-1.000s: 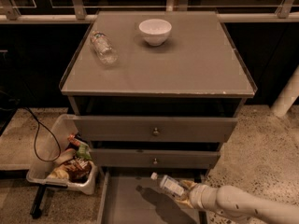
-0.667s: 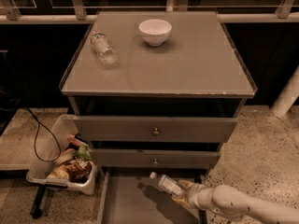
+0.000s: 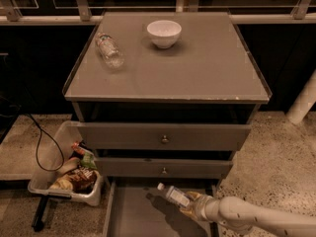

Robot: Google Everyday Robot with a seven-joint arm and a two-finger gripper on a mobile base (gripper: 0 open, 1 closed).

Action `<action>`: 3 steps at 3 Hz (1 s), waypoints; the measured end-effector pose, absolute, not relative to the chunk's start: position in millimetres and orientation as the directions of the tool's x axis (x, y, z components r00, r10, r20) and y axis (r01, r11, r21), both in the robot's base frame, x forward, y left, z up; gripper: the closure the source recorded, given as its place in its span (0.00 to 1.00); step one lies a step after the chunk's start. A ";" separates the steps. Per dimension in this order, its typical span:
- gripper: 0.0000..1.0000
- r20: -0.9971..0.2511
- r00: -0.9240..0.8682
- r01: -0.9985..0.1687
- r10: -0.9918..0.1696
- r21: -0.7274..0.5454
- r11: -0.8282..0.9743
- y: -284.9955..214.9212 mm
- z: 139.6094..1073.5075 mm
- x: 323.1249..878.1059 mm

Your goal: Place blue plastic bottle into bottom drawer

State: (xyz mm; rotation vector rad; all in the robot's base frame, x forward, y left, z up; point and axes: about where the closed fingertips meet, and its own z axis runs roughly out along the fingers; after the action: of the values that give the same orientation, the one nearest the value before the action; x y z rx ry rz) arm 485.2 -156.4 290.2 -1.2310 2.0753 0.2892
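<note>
I should release the blue plastic bottle on the bottom drawer's grey bottom, toward the drawer's back below the lower knob (image 3: 173,203). The bottle is now tilted over the open drawer.
The blue plastic bottle (image 3: 172,194), white cap pointing up-left, lies tilted over the open bottom drawer (image 3: 133,211), held above its grey floor. My gripper (image 3: 190,202) reaches in from the lower right on a white arm and is shut on the bottle's base end. The bottle's shadow falls on the drawer floor below it.
A white bowl (image 3: 164,33) and a clear crinkled bottle (image 3: 109,50) sit on the cabinet top (image 3: 197,73). Two upper drawers with round knobs (image 3: 164,139) are closed. A white bin of snack packets (image 3: 69,172) and a black cable stand left of the cabinet.
My gripper and the bottle have shifted slightly left and lower over the drawer. Nothing else has moved.
</note>
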 end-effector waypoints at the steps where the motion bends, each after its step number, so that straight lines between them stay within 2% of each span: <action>1: 1.00 -0.647 -0.322 -0.832 -0.692 -0.155 0.532 -154.0 252.0 491.7; 3: 1.00 -0.658 -0.332 -0.835 -0.676 -0.128 0.535 -152.4 185.8 508.9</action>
State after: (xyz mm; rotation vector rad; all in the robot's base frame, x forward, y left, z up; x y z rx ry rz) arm 508.9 -152.4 185.8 -1.2175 2.1020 0.3055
